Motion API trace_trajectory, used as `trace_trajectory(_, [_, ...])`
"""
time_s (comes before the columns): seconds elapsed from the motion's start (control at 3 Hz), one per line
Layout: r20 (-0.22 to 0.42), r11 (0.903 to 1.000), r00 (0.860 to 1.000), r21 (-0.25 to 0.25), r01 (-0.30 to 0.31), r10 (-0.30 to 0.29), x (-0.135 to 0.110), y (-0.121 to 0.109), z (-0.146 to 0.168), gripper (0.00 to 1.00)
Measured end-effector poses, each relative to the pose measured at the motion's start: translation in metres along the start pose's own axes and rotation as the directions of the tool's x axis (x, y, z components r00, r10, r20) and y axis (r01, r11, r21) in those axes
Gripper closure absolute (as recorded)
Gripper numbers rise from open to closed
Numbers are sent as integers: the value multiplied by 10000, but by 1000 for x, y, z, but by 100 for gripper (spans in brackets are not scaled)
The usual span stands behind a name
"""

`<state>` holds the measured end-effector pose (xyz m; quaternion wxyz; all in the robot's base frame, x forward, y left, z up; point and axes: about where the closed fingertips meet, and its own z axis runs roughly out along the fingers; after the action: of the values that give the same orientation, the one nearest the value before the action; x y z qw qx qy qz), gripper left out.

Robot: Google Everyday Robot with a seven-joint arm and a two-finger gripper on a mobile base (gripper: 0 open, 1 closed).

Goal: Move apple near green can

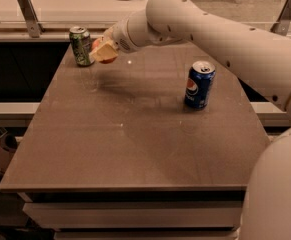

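I should let go of the apple with my gripper on the brown table (98, 62) next to the base of the green can, toward the blue Pepsi can.
The green can (81, 46) stands upright at the table's far left corner. My gripper (103, 52) is just right of it, held a little above the tabletop, shut on the apple (100, 54). Only slivers of the red-orange apple show between and under the pale fingers (105, 49). The white arm reaches in from the right across the back of the table.
A blue Pepsi can (199, 84) stands upright on the right side of the brown table (135, 144). A pale counter with metal brackets (27, 14) runs behind the table. The table's front edge is near the bottom of the view.
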<state>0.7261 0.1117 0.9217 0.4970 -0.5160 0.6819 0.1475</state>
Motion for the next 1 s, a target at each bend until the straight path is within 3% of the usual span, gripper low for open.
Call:
trace_trajectory(0.33, [-102,9959,9962,-266,-865,863,36,-5,36,100])
trace_trajectory(1.0, [98,9934,9956,-678,-920,929,37,-7,76,100])
